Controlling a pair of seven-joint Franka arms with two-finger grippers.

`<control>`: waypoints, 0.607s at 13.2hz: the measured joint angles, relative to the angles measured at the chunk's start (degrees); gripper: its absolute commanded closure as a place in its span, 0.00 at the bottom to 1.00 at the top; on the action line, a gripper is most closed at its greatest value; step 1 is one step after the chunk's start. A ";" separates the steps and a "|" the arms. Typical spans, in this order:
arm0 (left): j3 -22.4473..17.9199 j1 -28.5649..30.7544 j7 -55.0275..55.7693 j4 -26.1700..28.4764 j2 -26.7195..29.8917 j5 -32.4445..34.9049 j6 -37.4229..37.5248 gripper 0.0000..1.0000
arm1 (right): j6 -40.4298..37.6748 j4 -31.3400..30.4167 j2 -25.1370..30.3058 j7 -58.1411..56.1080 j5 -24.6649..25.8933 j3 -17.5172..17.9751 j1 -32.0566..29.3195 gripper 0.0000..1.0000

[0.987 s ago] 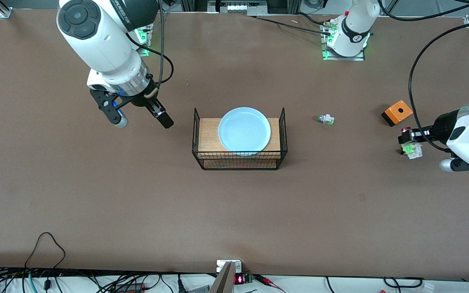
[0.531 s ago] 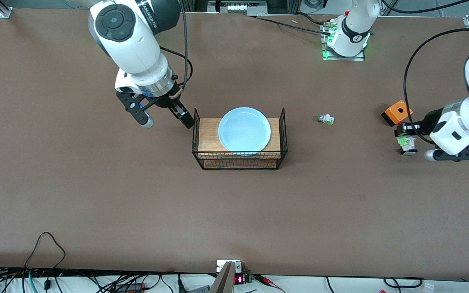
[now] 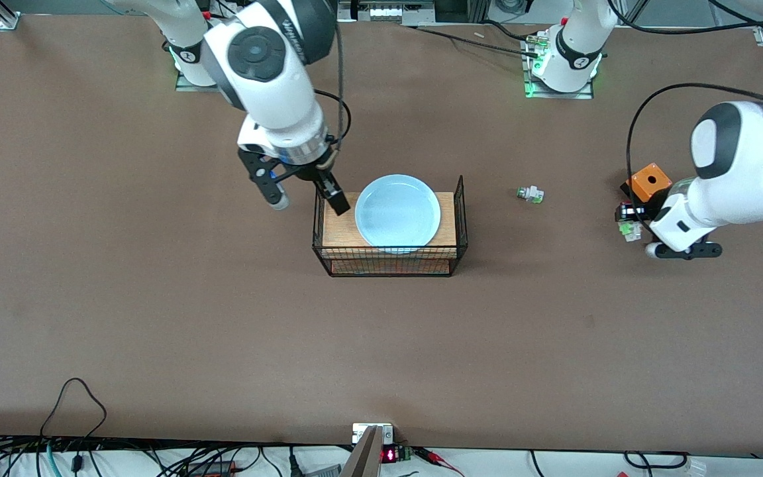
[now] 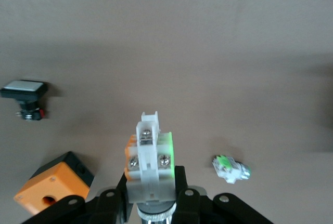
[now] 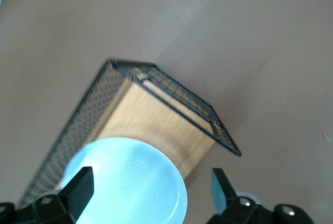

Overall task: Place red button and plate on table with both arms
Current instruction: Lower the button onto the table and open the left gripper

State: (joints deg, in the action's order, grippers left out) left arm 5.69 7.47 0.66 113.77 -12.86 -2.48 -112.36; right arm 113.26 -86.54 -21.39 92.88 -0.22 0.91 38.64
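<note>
The red button, now held above the table beside the orange box, will be let go by my left gripper on bare table [image 3: 591,234] [image 4: 142,108] between the orange box and the white part.
The light-blue plate [image 3: 398,213] lies on the wooden top of the black wire rack [image 3: 388,265]. My right gripper [image 3: 306,199] is open and hangs over the rack's end toward the right arm. One finger is by the plate's rim, the other is outside the rack. In the right wrist view the plate [image 5: 125,182] shows between the fingers of that gripper [image 5: 151,193]. My left gripper [image 3: 628,222] is shut on the red button [image 3: 632,229], held just above the table [image 3: 156,318] beside the orange box. In the left wrist view the gripper [image 4: 151,187] grips the button's white body [image 4: 150,154]; its red cap is hidden.
An orange box [image 3: 648,180] sits by the left gripper and also shows in the left wrist view [image 4: 52,182]. A white part with a green cap [image 3: 530,194] lies between rack and box. A black-bodied button with a pale cap [image 4: 23,91] lies on the table.
The right arm has swung from the right arm's end of the table to the rack, gripper still open. The left gripper has moved a little toward the rack with the button in it.
</note>
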 measured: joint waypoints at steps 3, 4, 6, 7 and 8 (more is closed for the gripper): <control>-0.09 0.97 -0.27 3.87 -2.13 0.02 -3.92 1.00 | 0.29 0.13 -2.21 0.79 2.98 0.00 3.09 0.00; -0.10 1.22 -0.48 4.20 -3.68 0.02 -5.22 1.00 | 0.31 0.21 -2.60 0.79 3.06 -0.04 3.36 0.00; -0.09 1.36 -0.71 4.49 -7.93 0.02 -8.46 1.00 | -0.33 0.66 -2.92 0.79 3.06 -0.53 3.32 0.00; -0.08 1.37 -1.01 4.56 -10.19 0.03 -10.62 1.00 | -1.06 0.89 -2.93 0.80 3.06 -0.76 3.28 0.00; -0.07 1.36 -1.74 4.57 -12.30 0.04 -12.92 0.96 | -1.53 1.10 -2.92 1.22 2.82 -0.94 3.17 0.00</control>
State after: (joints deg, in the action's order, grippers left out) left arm 5.62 8.83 -1.07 118.33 -25.15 -2.44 -125.28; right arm 111.73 -85.44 -24.31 94.11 2.61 -0.04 41.81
